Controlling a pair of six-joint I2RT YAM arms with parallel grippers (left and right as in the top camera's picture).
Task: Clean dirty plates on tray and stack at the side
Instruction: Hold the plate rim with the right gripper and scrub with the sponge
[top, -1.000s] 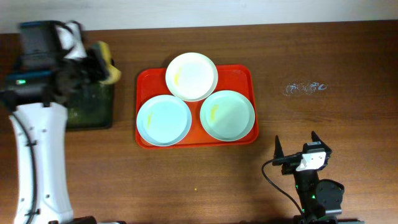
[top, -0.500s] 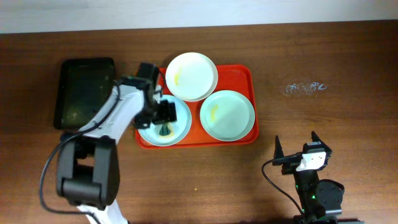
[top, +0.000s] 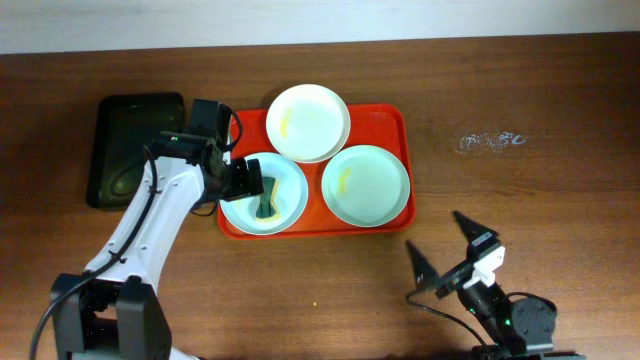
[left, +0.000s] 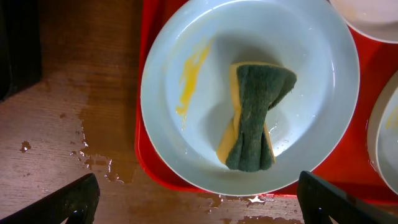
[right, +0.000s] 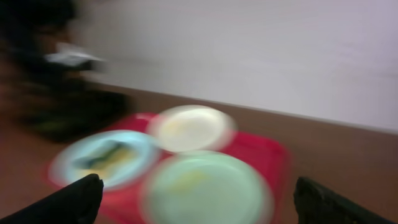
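The robot's left gripper will next move to the green-and-yellow sponge lying in the mint-blue plate and close on the sponge's pinched middle (top: 266, 199) (left: 252, 123).
The red tray (top: 395, 115) holds three plates: a white plate (top: 308, 122) at the back, a mint-blue plate (top: 366, 185) on the right and a mint-blue plate (top: 288, 208) on the left. A pinched green-and-yellow sponge (left: 252, 118) lies loose in the left plate (left: 311, 74), beside a yellow smear (left: 189, 74). My left gripper (top: 245, 180) is open over that plate's left rim, with nothing between its fingers (left: 81, 199). My right gripper (top: 433, 229) stands open over bare table, near the tray's front right corner. Its wrist view is blurred and shows the plates (right: 202, 186).
A black tray (top: 135, 150) sits left of the red one. Water is spilled on the wood (left: 93, 155) along the red tray's rim (left: 149, 168). A faint scribble mark (top: 490, 141) is on the table at the right.
My left arm carried the sponge from the black tray to the left plate and opened, leaving it there. My right gripper has swung left toward the tray.
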